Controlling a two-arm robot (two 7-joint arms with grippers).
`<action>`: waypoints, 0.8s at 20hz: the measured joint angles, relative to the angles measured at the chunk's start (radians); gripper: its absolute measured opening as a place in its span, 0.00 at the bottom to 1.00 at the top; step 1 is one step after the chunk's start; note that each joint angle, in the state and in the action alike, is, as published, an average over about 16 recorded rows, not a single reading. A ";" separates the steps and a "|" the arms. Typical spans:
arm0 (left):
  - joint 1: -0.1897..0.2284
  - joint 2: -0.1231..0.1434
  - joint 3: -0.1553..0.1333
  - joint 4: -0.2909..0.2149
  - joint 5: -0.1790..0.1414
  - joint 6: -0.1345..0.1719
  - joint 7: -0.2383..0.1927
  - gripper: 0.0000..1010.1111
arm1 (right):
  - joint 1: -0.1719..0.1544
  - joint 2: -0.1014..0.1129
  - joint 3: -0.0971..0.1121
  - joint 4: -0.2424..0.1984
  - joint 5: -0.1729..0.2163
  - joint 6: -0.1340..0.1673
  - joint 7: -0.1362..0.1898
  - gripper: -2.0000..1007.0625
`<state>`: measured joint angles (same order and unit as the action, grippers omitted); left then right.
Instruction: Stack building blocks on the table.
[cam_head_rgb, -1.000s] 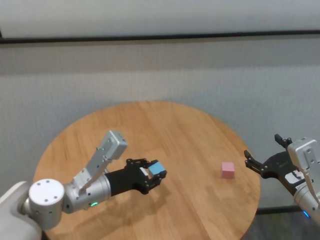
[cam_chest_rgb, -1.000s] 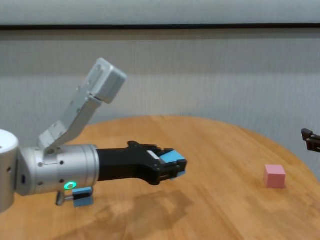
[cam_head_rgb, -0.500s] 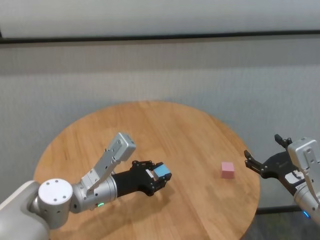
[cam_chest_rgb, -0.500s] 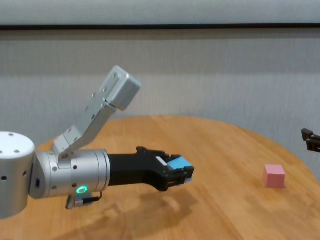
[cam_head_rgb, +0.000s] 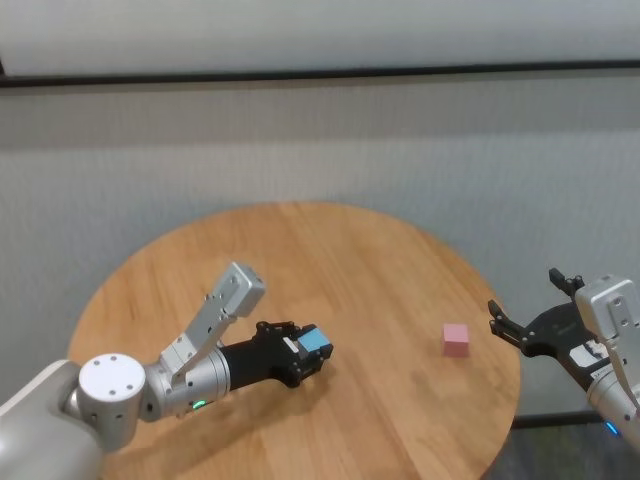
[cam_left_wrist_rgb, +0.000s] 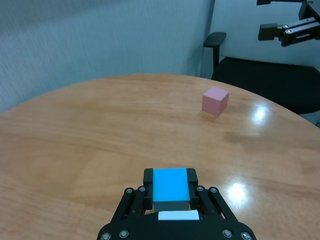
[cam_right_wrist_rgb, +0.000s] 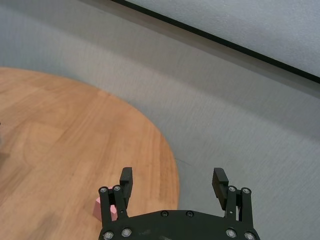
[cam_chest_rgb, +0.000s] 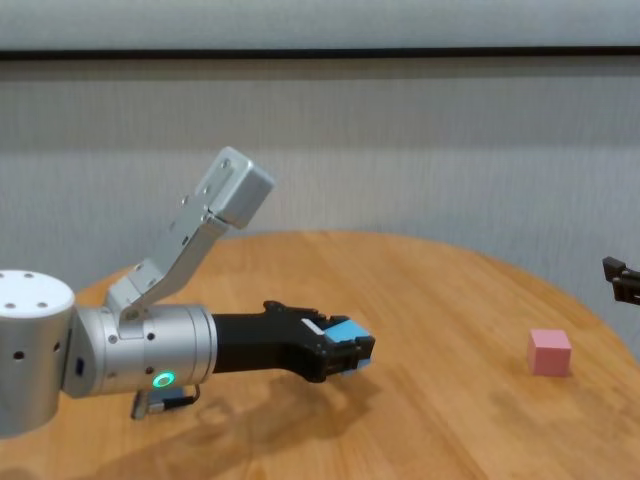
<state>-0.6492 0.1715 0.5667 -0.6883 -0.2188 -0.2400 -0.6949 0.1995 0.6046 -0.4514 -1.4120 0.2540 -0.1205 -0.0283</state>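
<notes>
Next, my left gripper releases the light blue block on bare wood in the middle of the round table (cam_chest_rgb: 335, 358).
My left gripper (cam_head_rgb: 308, 354) is shut on a light blue block (cam_head_rgb: 316, 346) and holds it low over the middle of the round wooden table (cam_head_rgb: 300, 250). The left wrist view shows the blue block (cam_left_wrist_rgb: 171, 184) pinched between both fingers. In the chest view the left gripper (cam_chest_rgb: 340, 355) hangs just above the table (cam_chest_rgb: 430, 300). A pale pink block (cam_head_rgb: 456, 340) sits alone near the table's right edge, well to the right of the left gripper; it also shows in the chest view (cam_chest_rgb: 550, 352) and the left wrist view (cam_left_wrist_rgb: 215, 100). My right gripper (cam_head_rgb: 528, 326) is open and empty, beyond the table's right edge. A second blue block is partly hidden beneath the left forearm in the chest view.
A grey wall stands behind the table. A dark office chair (cam_left_wrist_rgb: 260, 75) stands beyond the table's right side under the right gripper (cam_left_wrist_rgb: 287, 30). Bare wood (cam_left_wrist_rgb: 100, 125) lies between the blue block and the pink block. In the right wrist view the pink block (cam_right_wrist_rgb: 102, 207) peeks out behind one finger.
My left gripper, still holding the blue block, pushed forward and then sank a little towards the table. The pink block and the right arm have not moved.
</notes>
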 joint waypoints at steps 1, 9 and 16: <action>-0.006 -0.004 -0.002 0.013 0.002 -0.003 -0.001 0.39 | 0.000 0.000 0.000 0.000 0.000 0.000 0.000 1.00; -0.050 -0.036 -0.014 0.106 0.021 -0.027 0.000 0.39 | 0.000 0.000 0.000 0.000 0.000 0.000 0.000 1.00; -0.081 -0.057 -0.021 0.176 0.042 -0.046 0.005 0.39 | 0.000 0.000 0.000 0.000 0.000 0.000 0.000 1.00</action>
<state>-0.7305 0.1150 0.5456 -0.5119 -0.1773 -0.2859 -0.6902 0.1995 0.6046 -0.4514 -1.4121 0.2540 -0.1205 -0.0283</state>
